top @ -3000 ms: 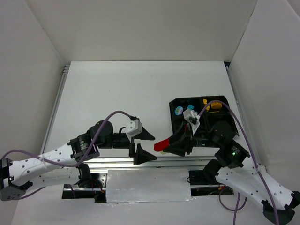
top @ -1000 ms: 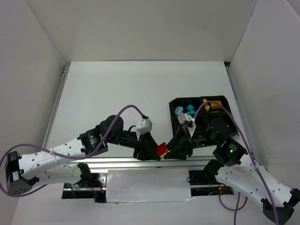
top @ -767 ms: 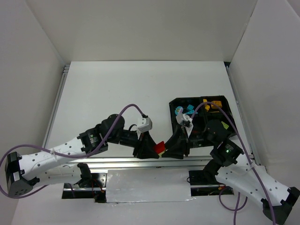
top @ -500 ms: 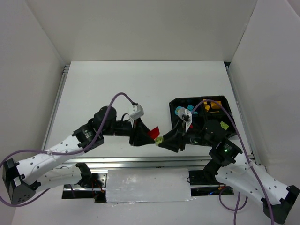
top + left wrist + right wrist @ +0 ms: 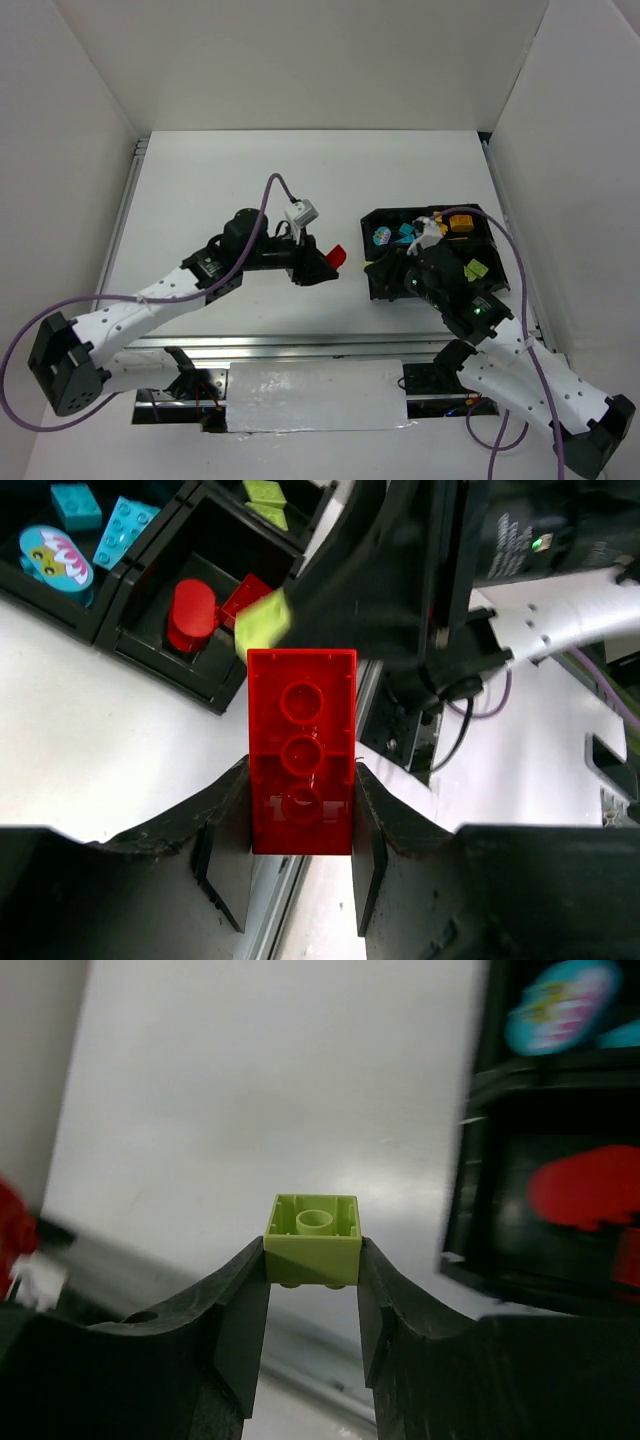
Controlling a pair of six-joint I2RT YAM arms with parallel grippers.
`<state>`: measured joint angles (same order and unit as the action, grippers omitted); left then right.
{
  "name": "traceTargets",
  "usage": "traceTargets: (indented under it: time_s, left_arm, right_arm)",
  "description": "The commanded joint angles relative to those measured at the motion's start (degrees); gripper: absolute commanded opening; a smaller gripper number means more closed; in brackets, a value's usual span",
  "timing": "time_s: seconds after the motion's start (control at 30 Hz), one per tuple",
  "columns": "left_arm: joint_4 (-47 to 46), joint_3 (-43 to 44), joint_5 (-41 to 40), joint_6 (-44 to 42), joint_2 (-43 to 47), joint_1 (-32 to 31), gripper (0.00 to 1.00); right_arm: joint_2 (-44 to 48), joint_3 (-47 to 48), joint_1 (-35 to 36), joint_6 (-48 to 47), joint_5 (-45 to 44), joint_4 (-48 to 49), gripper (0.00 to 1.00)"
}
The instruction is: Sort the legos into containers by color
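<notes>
My left gripper will release the red lego next to the rounded red piece (image 5: pixel 394 278) (image 5: pixel 207 660), in the near corner compartment of the black tray.
My left gripper (image 5: pixel 300 780) is shut on a red lego (image 5: pixel 301 750), held lengthwise with its hollow underside facing the camera. From above, that left gripper (image 5: pixel 325 261) hangs over the table just left of the black containers tray (image 5: pixel 367 235). A small pale green lego (image 5: pixel 313 1238) is pinched in my shut right gripper (image 5: pixel 313 1252). The right gripper (image 5: pixel 382 271) is at the tray's near-left corner. The tray holds cyan legos (image 5: pixel 395 235), yellow-orange ones (image 5: pixel 460 222), green ones (image 5: pixel 475 270) and red pieces (image 5: pixel 190 615), each colour in its own compartment.
White walls enclose the table on three sides. An aluminium rail (image 5: pixel 300 345) runs along the near edge by the arm bases. The right arm's purple cable (image 5: pixel 500 245) loops over the tray's right side.
The two grippers met at the near rail and parted, red lego in the left, green in the right. The left arm moved down and away; the right swung toward the tray.
</notes>
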<state>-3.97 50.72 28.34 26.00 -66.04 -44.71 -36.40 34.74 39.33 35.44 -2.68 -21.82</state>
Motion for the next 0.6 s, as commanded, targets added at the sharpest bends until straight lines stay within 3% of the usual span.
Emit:
traceTargets:
  time_s: [0.0,0.07,0.2,0.43,0.53,0.57]
  left_arm:
    - [-5.34,4.56,0.23,4.92,-5.75,-0.11,0.0]
    - [-7.54,5.7,-0.3,7.3,-9.78,-0.73,0.0]
    - [-11.06,7.28,-2.05,10.03,-14.19,-3.18,0.0]
    - [-3.07,20.63,-6.81,10.21,-29.11,-8.11,0.0]
    - [-1.92,24.24,-6.45,10.56,-33.78,-8.29,0.0]
    - [-1.75,25.3,-6.28,10.48,-34.67,-8.29,0.0]
  right_arm:
    - [-0.42,5.06,-8.45,9.03,-19.56,-10.94,0.0]
    - [-0.16,5.6,-19.13,9.56,-18.43,-12.45,0.0]
    - [-0.33,5.43,-33.22,12.54,-19.73,-12.81,0.0]
    - [-4.72,3.41,-45.73,15.18,-19.4,-7.89,0.0]
    - [-6.39,2.53,-46.54,15.62,-18.15,-5.96,0.06]
    - [-6.66,2.09,-46.63,15.45,-18.33,-5.08,0.13]
